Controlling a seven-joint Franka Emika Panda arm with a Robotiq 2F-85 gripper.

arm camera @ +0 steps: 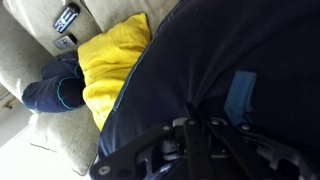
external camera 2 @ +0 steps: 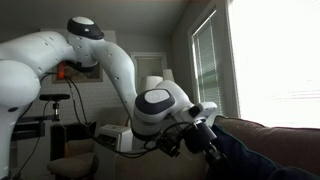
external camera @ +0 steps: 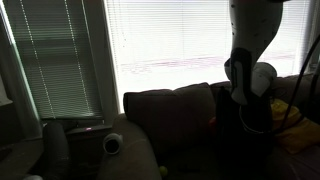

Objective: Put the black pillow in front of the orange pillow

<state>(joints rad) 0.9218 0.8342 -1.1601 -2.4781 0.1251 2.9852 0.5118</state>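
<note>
My gripper will let go of the black pillow on the sofa (external camera: pixel 262 136) beside the yellow pillow, in front of the orange pillow.
The black pillow (arm camera: pixel 220 60) fills most of the wrist view, a large dark cushion with a blue tag. My gripper (arm camera: pixel 195 125) is shut on its fabric at the bottom of that view. In both exterior views the pillow (external camera: pixel 245 140) (external camera 2: pixel 250 162) hangs dark below the gripper (external camera: pixel 243 95) (external camera 2: pixel 205 143) over the sofa. The orange pillow just shows behind the black one in the first exterior view. A yellow pillow (arm camera: pixel 110 60) lies on the sofa beside the black one, partly covered by it.
The sofa (arm camera: pixel 35 45) has a brown back cushion (external camera: pixel 170 115). A dark blue item with teal trim (arm camera: pixel 50 92) lies next to the yellow pillow. Two remotes (arm camera: pixel 66 20) rest on the sofa. A bright window with blinds (external camera: pixel 180 40) is behind.
</note>
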